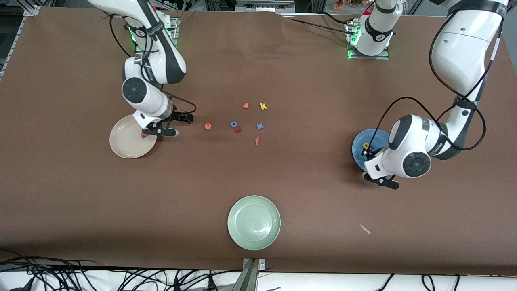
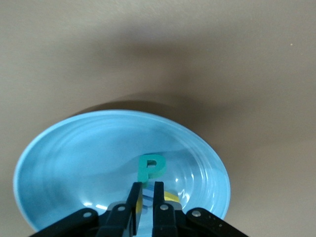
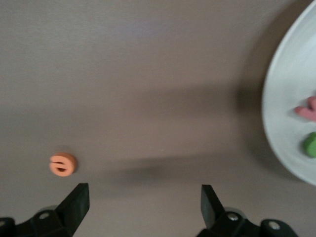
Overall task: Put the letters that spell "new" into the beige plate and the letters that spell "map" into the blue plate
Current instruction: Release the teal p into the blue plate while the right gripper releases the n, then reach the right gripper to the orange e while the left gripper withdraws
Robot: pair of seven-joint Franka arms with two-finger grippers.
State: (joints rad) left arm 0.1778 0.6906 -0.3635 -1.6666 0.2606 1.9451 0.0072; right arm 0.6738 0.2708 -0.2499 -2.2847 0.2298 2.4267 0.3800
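Note:
The beige plate still needs that letter to spell "new", so next I close my right gripper on the outer sides of the orange e [image 1: 208,126] [image 3: 63,164].
My left gripper [image 1: 366,154] hangs low over the blue plate [image 1: 359,146], opening at the stem end of the teal p [image 2: 151,168], with only a narrow gap between its fingers. The yellow a [image 2: 171,197] lies in the plate under the fingertips. My right gripper [image 1: 184,125] stands open and empty over the table, between the beige plate [image 1: 126,141] and the orange e [image 1: 208,126]. The pinkish-red w [image 3: 308,109] and the green n [image 3: 310,144] lie in the beige plate [image 3: 286,98]. In the right wrist view the orange e [image 3: 62,164] sits off to one side of the gripper's gap.
Loose letters lie mid-table: an orange v [image 1: 245,106], a yellow y [image 1: 263,106], a blue o [image 1: 234,124], a dark red k [image 1: 238,129], a blue x [image 1: 260,126] and an orange f [image 1: 257,141]. A pale green plate [image 1: 253,222] sits near the front edge.

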